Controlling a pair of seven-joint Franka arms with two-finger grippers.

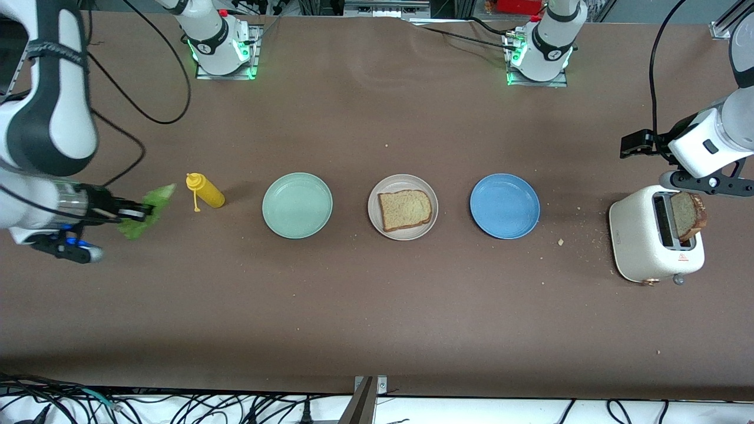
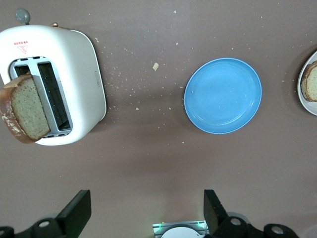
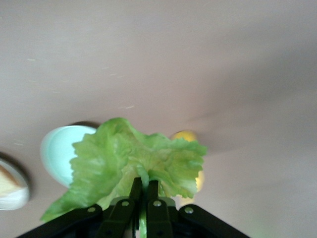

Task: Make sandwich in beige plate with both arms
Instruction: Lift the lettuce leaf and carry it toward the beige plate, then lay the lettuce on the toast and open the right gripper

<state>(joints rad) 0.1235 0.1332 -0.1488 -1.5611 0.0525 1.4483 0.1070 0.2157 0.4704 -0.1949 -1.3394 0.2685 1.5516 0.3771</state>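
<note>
My right gripper will release the green lettuce leaf so that it rests on top of the slice of toast point(image 1: 403, 207) point(image 3: 3, 184) on the beige plate.
One slice of toast point(image 1: 404, 209) lies on the beige plate point(image 1: 373, 206) at the middle of the table; its edge shows in the left wrist view point(image 2: 309, 82) and the right wrist view point(image 3: 7, 181). My right gripper point(image 1: 144, 211) is shut on a crinkled green lettuce leaf point(image 1: 154, 203) point(image 3: 133, 158), lifted over the table at the right arm's end, beside the yellow bottle. A second slice point(image 1: 688, 215) point(image 2: 25, 106) stands up out of the white toaster point(image 1: 642, 238) point(image 2: 74, 64). My left gripper point(image 2: 147, 210) hangs open above the table beside the toaster, holding nothing.
A mint-green plate point(image 1: 297, 205) point(image 3: 57, 148) and a blue plate point(image 1: 505, 205) point(image 2: 223, 95) flank the beige one. A yellow squeeze bottle point(image 1: 206, 191) lies between the lettuce and the mint plate. Crumbs are scattered around the toaster.
</note>
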